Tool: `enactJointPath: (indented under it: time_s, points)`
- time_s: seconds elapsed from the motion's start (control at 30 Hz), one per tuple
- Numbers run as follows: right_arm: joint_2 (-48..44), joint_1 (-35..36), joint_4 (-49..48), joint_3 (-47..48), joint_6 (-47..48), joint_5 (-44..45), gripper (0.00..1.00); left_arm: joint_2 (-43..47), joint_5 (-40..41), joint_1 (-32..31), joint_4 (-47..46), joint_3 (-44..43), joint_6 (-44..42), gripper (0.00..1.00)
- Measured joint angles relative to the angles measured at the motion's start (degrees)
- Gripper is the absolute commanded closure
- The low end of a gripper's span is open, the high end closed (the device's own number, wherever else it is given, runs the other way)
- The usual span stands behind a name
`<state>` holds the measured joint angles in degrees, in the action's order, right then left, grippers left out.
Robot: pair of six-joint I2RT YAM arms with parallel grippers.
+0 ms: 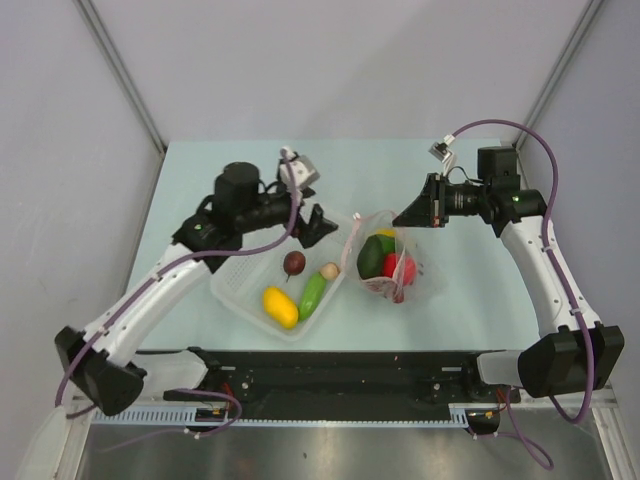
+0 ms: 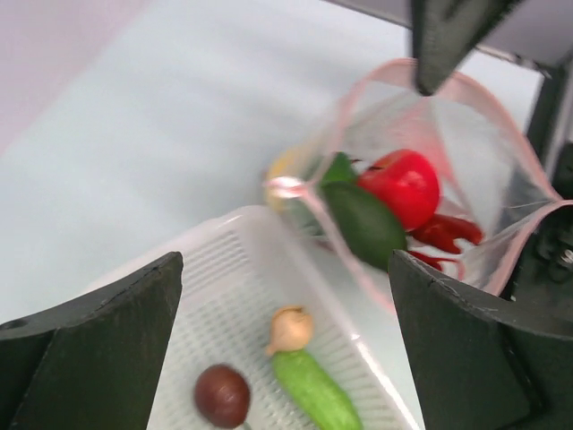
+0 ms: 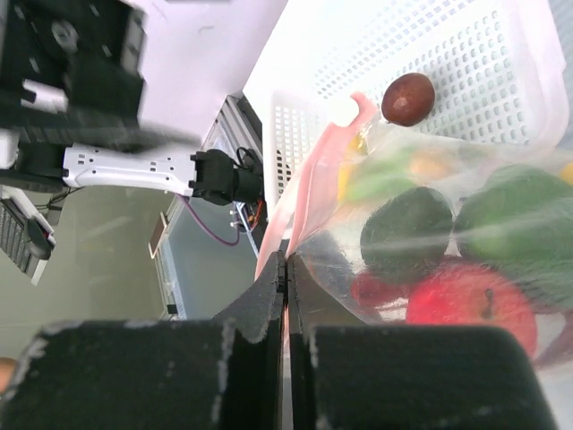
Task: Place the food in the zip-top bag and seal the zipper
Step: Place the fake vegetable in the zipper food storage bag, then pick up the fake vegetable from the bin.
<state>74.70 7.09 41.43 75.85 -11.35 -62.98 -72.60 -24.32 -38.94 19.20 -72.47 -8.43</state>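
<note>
The green cucumber is beside the yellow piece in the white mesh basket. My left gripper will go there next and close on the cucumber's end (image 1: 307, 304) (image 2: 337, 408).
The clear zip-top bag (image 1: 388, 262) lies right of the white mesh basket (image 1: 232, 290), mouth open, holding a green pepper (image 1: 372, 256), red tomato (image 1: 402, 268), lobster (image 2: 448, 235) and a yellow piece (image 1: 385, 234). My right gripper (image 1: 405, 215) is shut on the pink zipper strip (image 3: 309, 184) at the bag's far edge and holds it up. My left gripper (image 1: 318, 225) is open and empty above the basket's far right corner. In the basket lie a dark plum (image 1: 294, 263), beige onion (image 1: 329, 270), green cucumber (image 1: 312, 296) and a yellow piece (image 1: 280, 306).
The basket (image 2: 224, 269) touches the bag's left side. The table's near edge carries a black rail (image 1: 340, 370). Grey walls stand behind and beside the table.
</note>
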Motion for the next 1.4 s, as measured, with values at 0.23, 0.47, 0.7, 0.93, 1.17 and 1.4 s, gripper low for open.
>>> enactJointPath:
  time_s: [0.23,0.47,0.7,0.93,1.17,1.4]
  points:
    - [0.0,0.37,-0.15,0.0,-0.04,0.04,1.0,2.84,0.83,14.75,1.53,7.04,-0.96,0.01]
    - [0.0,0.48,-0.46,-0.35,-0.07,0.15,1.0,-9.25,2.25,15.78,11.96,13.22,-9.18,0.08]
    - [0.0,0.48,-0.52,-0.63,0.0,0.2,1.0,-9.9,0.94,9.57,14.95,14.25,-12.22,0.07]
    - [0.22,0.48,-0.52,-0.63,0.04,0.17,1.0,-18.75,-0.09,5.57,14.23,14.36,-9.66,0.11]
    - [0.5,0.48,0.09,-0.63,0.83,0.15,1.0,-22.38,0.22,5.57,13.62,13.79,-6.58,0.33]
    - [0.59,0.48,0.61,-0.61,1.16,0.15,1.0,-21.84,-1.42,8.66,14.82,12.24,-4.5,0.65]
